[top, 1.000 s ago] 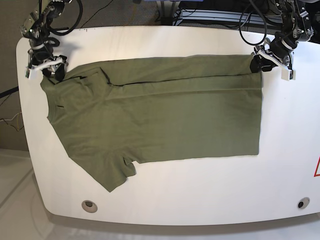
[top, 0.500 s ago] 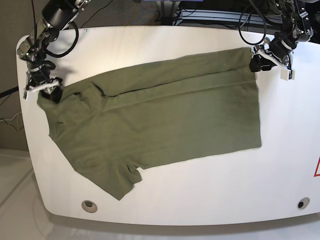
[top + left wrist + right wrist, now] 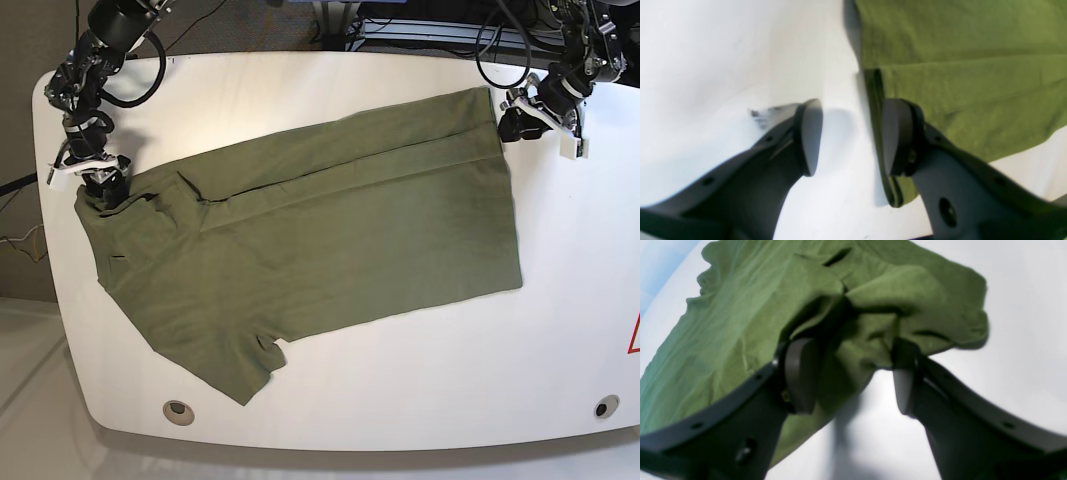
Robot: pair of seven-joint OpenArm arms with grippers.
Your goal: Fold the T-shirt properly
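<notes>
The robot's left gripper should next move inward from the T-shirt's corner and close on the crease (image 3: 446, 142) (image 3: 970, 104) along its folded-over near piece.
The olive-green T-shirt (image 3: 320, 240) lies spread and slightly slanted on the white table (image 3: 420, 380), its near long edge folded over. My left gripper (image 3: 512, 122) is at the shirt's near left corner. In the left wrist view this gripper (image 3: 848, 133) is open, with bare table in the gap and the shirt's hem (image 3: 875, 100) just beside one pad. My right gripper (image 3: 100, 180) is at the collar end on the right. In the right wrist view it (image 3: 850, 373) stands open around a bunched fold of the T-shirt (image 3: 873, 316), and neither pad presses the cloth.
Two round holes (image 3: 179, 410) (image 3: 603, 407) sit near the table's far edge. A red mark (image 3: 634, 335) shows at the left edge. Cables and a rack (image 3: 420, 25) lie behind the table's near edge.
The shirt has swung to a slant, collar end toward the far side and hem corner toward the near side. My right gripper moved away from me and its jaws stayed open around the bunched cloth.
</notes>
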